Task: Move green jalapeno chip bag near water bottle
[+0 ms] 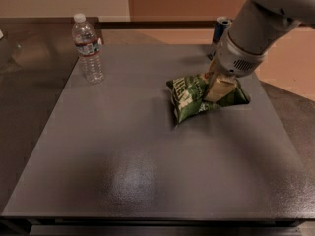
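Observation:
My gripper should put the green jalapeno chip bag down on the grey table point(130, 85), beside the foot of the water bottle.
The green jalapeno chip bag point(189, 98) is a crinkly dark-green foil bag with white lettering, right of the table's middle. My gripper point(218, 88) comes down from the upper right and is shut on the bag right of its middle; its tan fingers point(220, 86) cover that part, and the right end sticks out past them. The bag looks tilted and slightly raised on its gripped side. The water bottle point(87, 48), clear and ribbed with a white cap, stands upright at the far left of the table, well apart from the bag.
A slim blue-and-silver can point(221, 30) stands at the back right, partly behind my arm point(256, 28). The dark grey table point(147, 171) has its right edge just beyond the bag. A darker counter adjoins on the left.

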Controlling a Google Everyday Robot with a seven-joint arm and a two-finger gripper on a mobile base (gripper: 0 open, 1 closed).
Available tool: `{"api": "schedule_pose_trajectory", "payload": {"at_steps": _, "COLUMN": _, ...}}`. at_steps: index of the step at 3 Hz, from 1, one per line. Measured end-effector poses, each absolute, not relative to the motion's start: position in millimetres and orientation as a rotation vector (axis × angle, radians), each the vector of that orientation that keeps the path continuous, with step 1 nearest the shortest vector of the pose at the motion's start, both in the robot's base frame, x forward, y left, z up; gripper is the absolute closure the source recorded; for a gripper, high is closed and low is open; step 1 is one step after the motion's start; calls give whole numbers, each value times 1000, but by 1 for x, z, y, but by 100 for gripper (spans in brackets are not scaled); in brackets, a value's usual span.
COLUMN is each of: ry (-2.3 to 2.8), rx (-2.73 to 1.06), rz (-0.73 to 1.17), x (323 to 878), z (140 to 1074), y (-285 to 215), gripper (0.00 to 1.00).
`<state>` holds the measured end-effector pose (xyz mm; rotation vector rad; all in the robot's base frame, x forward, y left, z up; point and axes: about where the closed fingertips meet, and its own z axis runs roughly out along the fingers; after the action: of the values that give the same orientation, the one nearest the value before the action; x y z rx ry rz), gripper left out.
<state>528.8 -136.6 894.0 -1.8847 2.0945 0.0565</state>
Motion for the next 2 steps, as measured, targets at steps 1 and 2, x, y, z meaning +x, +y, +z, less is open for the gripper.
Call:
{"api": "schedule_pose_trajectory", "payload": {"at_steps": 1, "ry": 2016, "rx": -1913, "rz": 88, "x": 539, "z": 904, "y": -97, "gripper": 100}}
{"api": "schedule_pose_trajectory", "payload": {"at_steps": 2, "ry": 1926, "rx": -1942, "rz": 123, "x": 551, "z": 908, "y": -57, "gripper": 100}}
